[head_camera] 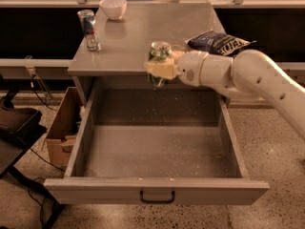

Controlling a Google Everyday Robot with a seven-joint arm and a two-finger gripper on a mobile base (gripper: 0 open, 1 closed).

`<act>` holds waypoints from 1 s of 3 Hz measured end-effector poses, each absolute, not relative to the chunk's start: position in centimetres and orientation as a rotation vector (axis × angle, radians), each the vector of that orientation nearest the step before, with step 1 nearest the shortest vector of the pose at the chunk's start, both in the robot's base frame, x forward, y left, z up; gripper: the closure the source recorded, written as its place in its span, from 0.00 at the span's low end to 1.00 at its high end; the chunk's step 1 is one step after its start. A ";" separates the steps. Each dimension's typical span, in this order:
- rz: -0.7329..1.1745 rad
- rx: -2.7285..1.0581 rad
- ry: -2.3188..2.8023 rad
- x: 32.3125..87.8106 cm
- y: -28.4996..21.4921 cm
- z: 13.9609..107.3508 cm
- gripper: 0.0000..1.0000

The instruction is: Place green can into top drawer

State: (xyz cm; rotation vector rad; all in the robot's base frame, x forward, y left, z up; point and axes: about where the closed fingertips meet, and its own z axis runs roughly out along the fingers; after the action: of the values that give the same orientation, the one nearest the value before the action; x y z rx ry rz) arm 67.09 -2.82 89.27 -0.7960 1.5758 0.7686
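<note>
I will release the green can on the top drawer's bare bottom, close to the drawer's back side [139, 136] and near the middle.
My gripper [159, 69] is shut on the green can [159, 53], a small can with a mottled green-and-white label and silver top. It holds the can upright in the air at the cabinet top's front edge, above the back of the open top drawer [157, 147]. The drawer is a wide grey box pulled fully out, with a small dark handle [157, 197] on its front panel. Its inside holds nothing but specks. My white arm reaches in from the right.
On the grey cabinet top [143, 32] stand a taller blue-red-silver can [89, 29] at left, a white bowl [113, 7] at the back and a dark blue chip bag [218, 42] at right. A cardboard box [62, 128] sits on the floor at left.
</note>
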 end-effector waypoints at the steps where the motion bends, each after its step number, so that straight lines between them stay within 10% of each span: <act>1: 0.878 -0.842 1.629 62.8 -0.4 80.8 1.00; 3: 0.876 -0.786 1.627 60.1 3.7 68.8 1.00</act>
State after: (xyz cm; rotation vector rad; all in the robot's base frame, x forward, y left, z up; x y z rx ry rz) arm 60.15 3.72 68.81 -0.7860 1.6269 0.8758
